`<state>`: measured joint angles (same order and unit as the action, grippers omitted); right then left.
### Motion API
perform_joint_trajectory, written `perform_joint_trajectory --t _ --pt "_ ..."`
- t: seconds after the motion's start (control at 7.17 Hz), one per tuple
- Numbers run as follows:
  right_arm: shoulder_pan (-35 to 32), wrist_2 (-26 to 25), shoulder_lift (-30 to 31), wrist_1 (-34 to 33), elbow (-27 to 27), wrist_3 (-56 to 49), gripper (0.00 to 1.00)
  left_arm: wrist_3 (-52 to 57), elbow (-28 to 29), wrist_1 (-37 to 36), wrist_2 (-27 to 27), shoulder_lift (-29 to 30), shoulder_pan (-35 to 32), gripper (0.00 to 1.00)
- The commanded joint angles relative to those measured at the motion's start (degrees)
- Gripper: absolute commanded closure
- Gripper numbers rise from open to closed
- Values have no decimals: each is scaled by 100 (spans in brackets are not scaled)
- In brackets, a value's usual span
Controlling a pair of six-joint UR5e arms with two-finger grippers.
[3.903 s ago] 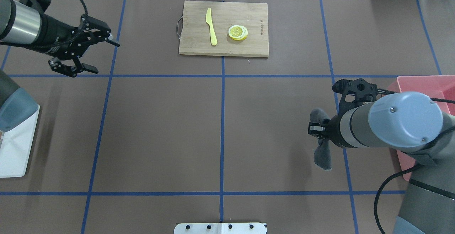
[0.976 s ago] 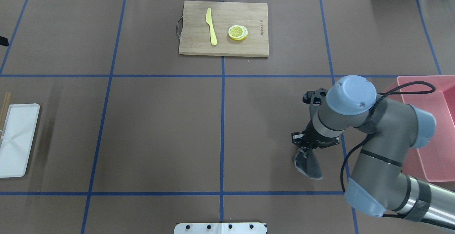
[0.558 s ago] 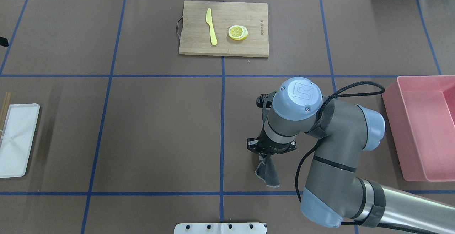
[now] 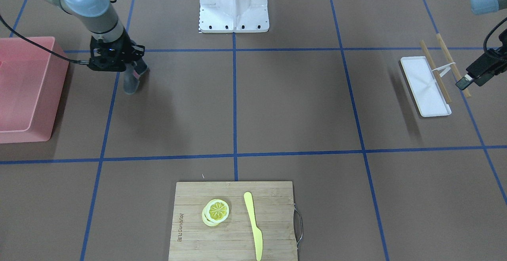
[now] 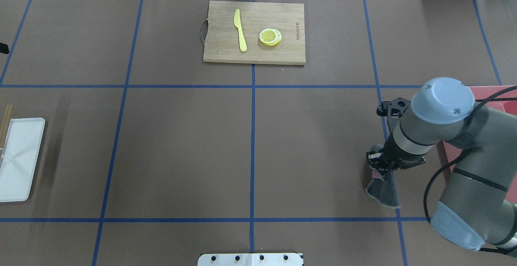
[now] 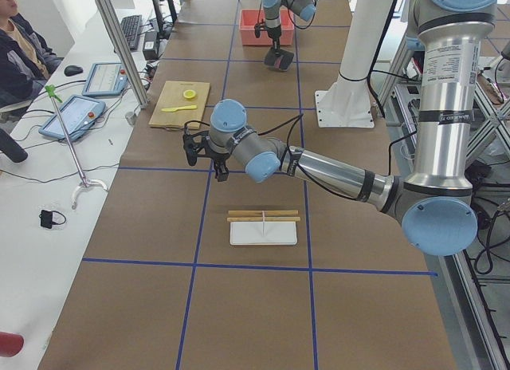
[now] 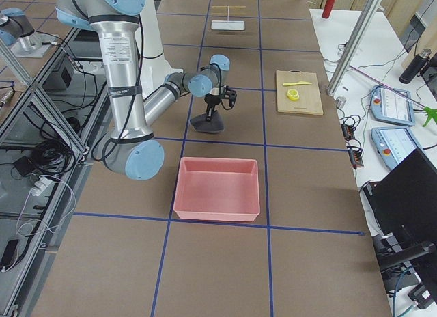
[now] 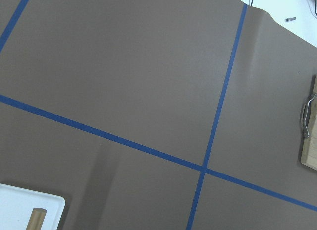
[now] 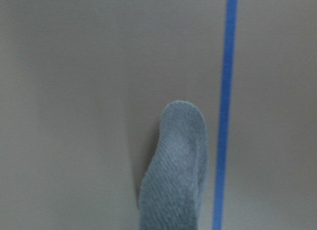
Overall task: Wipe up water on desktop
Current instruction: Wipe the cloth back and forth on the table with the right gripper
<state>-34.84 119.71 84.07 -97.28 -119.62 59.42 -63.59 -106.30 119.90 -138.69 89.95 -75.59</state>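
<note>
The robot's right gripper should release the grey cloth on the bottom of the pink bin [image 4: 10, 95].
The desktop [image 5: 181, 149] is a brown surface with a grid of blue tape lines; I see no water on it. My right gripper [image 5: 381, 168] is shut on a grey cloth [image 5: 383, 191] whose lower end lies on the desktop beside a blue line at the right. The gripper [image 4: 115, 61] and cloth [image 4: 132, 79] also show in the front view, and the cloth [image 9: 176, 165] fills the lower part of the right wrist view. My left gripper [image 4: 473, 75] hovers behind the white tray at the far left edge; its jaws are open and empty.
A bamboo cutting board [image 5: 226, 52] with a yellow knife [image 5: 240, 30] and lemon slices [image 5: 270, 36] lies at the back centre. A pink bin [image 4: 23, 90] stands right of the cloth. A white tray [image 5: 18, 159] with chopsticks [image 4: 445, 69] sits at the left.
My right arm dragged the cloth left towards the centre line, then back right to the blue line near the bin. My left arm withdrew off the overhead view's left edge.
</note>
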Motion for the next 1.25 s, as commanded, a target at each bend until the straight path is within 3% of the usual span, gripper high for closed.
perform_joint_trajectory --t 0.0,0.28,0.56,0.84,1.12 --pt "133 -9 -115 -2 52 -274 100 4 -31 7 0 -12 0 3" --pt "695 -18 -1788 -2 1032 747 100 4 -22 -2 0 -12 0 3" --pt "802 -18 -2315 7 1178 948 100 4 -22 -2 0 -21 9 3" --pt "394 139 -1916 -11 969 844 100 4 -4 -2 -9 -12 9 2" --pt "-354 263 -513 -220 -12 -47 100 4 -4 -2 -9 -12 9 3"
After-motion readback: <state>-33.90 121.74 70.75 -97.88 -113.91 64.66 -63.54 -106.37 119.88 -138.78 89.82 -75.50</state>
